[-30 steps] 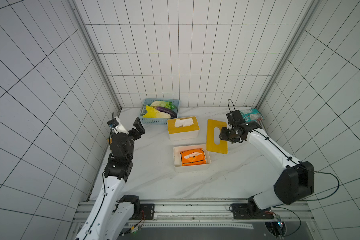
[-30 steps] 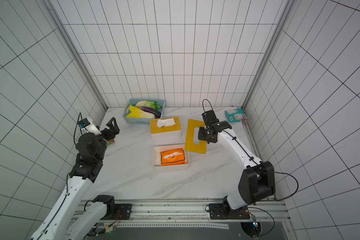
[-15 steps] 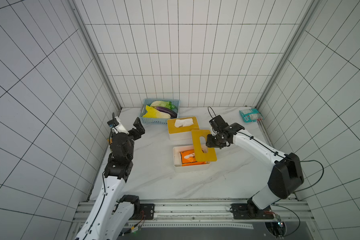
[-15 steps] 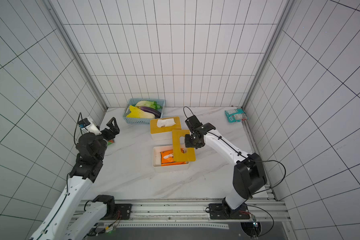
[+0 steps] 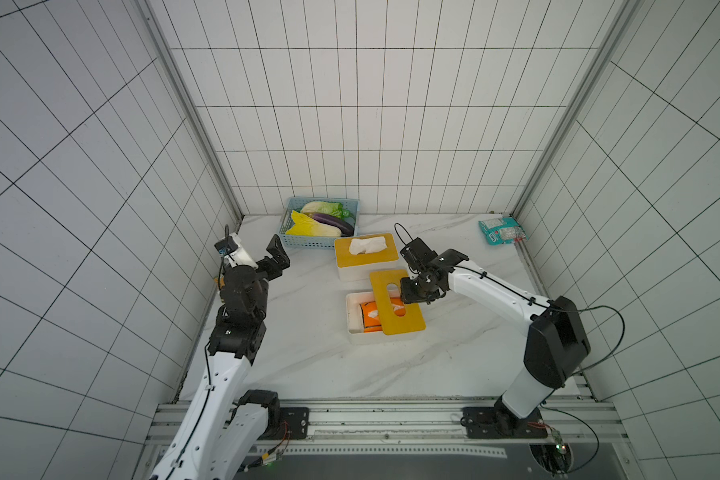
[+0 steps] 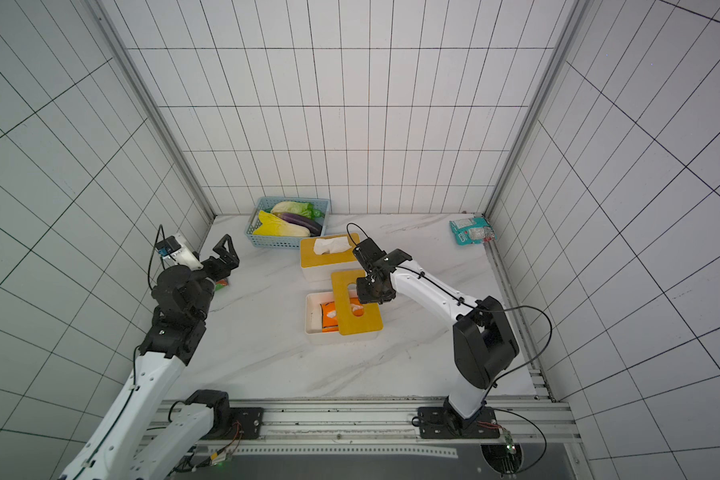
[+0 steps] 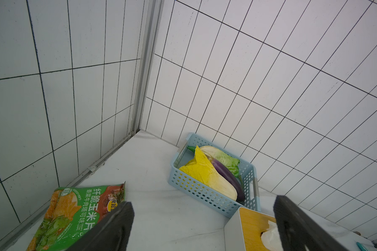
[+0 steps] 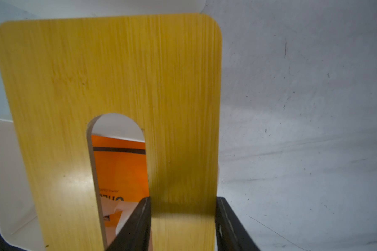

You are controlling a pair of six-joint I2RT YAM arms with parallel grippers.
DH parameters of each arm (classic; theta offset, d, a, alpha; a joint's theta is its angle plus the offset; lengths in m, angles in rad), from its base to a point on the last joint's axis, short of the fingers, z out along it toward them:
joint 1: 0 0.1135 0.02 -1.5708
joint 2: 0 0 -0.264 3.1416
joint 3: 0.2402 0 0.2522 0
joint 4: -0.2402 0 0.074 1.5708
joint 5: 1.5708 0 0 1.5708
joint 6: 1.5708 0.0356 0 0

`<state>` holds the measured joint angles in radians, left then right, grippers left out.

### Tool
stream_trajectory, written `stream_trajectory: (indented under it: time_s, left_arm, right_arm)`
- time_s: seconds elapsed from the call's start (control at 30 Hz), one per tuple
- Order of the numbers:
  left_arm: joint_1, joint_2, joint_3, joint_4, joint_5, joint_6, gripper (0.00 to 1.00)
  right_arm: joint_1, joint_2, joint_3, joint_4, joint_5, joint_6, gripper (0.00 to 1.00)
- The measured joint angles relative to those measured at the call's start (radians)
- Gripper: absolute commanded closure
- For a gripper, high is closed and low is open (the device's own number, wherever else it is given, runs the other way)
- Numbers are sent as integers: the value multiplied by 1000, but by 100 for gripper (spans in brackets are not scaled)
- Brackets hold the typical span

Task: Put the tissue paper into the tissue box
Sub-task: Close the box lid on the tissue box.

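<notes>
The yellow lid lies crosswise over the tissue box, so the robot's right gripper should grip the lid's side piece (image 8: pixel 183 167) deeper and lift it for the left gripper to take.
The tissue box (image 5: pixel 351 318) (image 6: pixel 312 318) is an open white tray in mid-table. The tissue paper (image 5: pixel 368 319) (image 6: pixel 328 316), an orange pack, lies inside it. My right gripper (image 5: pixel 408 291) (image 6: pixel 366 293) (image 8: pixel 183 217) is shut on the box's yellow wooden lid (image 5: pixel 396 309) (image 6: pixel 356 309) (image 8: pixel 118 76). It clamps the strip between the lid's slot and its edge. The lid hangs tilted over the right part of the box. Through the slot the right wrist view shows the tissue paper (image 8: pixel 120 165). My left gripper (image 5: pixel 277 253) (image 6: pixel 225 253) (image 7: pixel 202 226) is open and holds nothing, far left.
A second white box with a yellow lid (image 5: pixel 366 257) (image 6: pixel 327 255) (image 7: pixel 248 228) and a tissue poking out stands just behind. A blue basket (image 5: pixel 308 242) (image 7: pixel 200 191) of vegetables sits at the back. A teal packet (image 5: pixel 501 230) lies back right, a green snack bag (image 7: pixel 74 208) by the left wall.
My right arm has carried the yellow lid leftward from the table's right side to above the open box. The left arm has not moved.
</notes>
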<state>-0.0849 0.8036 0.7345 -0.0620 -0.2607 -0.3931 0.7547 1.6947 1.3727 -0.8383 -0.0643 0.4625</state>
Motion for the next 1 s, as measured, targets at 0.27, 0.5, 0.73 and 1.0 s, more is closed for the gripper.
stream_trajectory:
  time_s: [0.27,0.5,0.73,1.0]
  left_arm:
    - [0,0,0,0,0,0,1]
    - [0,0,0,0,0,0,1]
    - [0,0,0,0,0,0,1]
    - [0,0,0,0,0,0,1]
  right_arm:
    - [11,6,40,-56,13,-14,48]
    - [18,5,61,-83,33,-26,35]
    - [20,5,61,-103,55,-31,25]
    - [26,15,62,-106,69,-33,22]
